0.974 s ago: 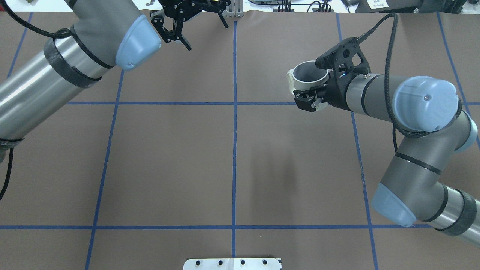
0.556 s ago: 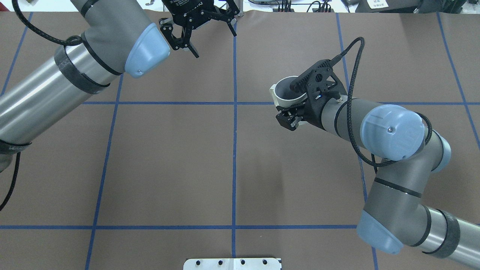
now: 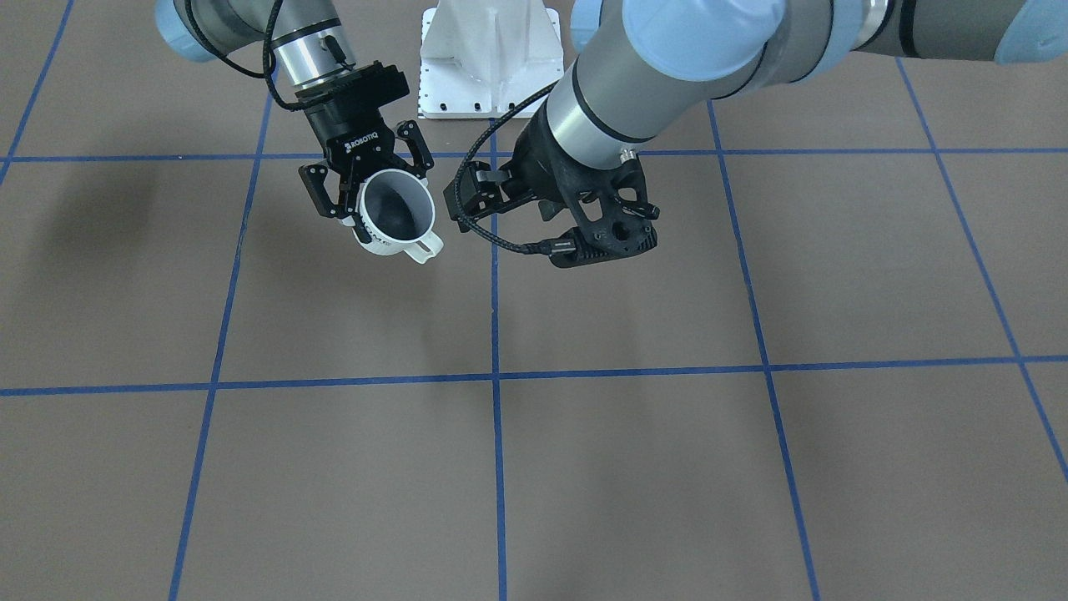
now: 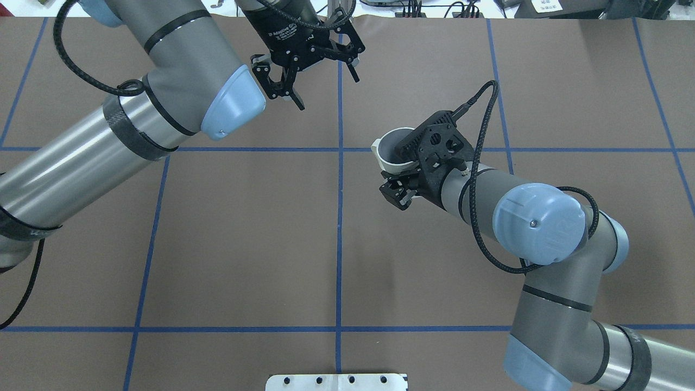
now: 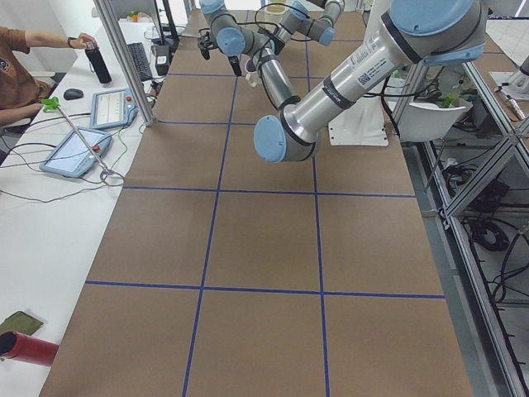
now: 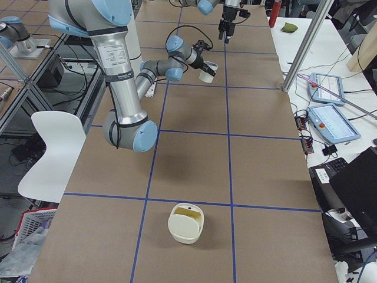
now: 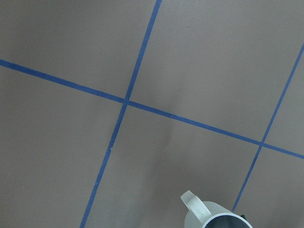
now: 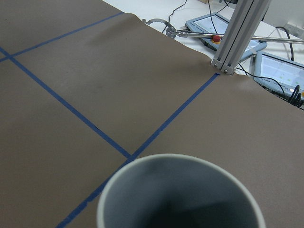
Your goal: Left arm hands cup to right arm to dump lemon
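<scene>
The robot's left gripper needs to next go to the cream-white cup's rim (image 3: 432, 209) (image 7: 204, 225), just beside the handle of the cup, and close there.
The cream-white cup (image 4: 392, 145), grey inside, hangs above the table just right of the centre tape line. My right gripper (image 4: 400, 172) is shut on it. The right wrist view looks into the cup's mouth (image 8: 180, 190). My left gripper (image 4: 327, 92) is open and empty, farther back near the centre line and apart from the cup. In the front-facing view the cup (image 3: 399, 209) sits in my right gripper (image 3: 367, 179), with my open left gripper (image 3: 469, 196) close beside it. The cup's handle (image 7: 194, 206) shows low in the left wrist view. No lemon shows; the cup's bottom is hidden.
Blue tape lines grid the brown table. An aluminium post (image 4: 339, 13) stands at the far edge on the centre line, with tablets (image 8: 270, 66) behind it. The white base plate (image 4: 336, 382) is at the near edge. A cream container (image 6: 187, 223) stands at the table's right end.
My right arm has carried the cup left toward the centre line and nearer the robot. My left gripper has moved right and nearer, toward the centre line, and stays open.
</scene>
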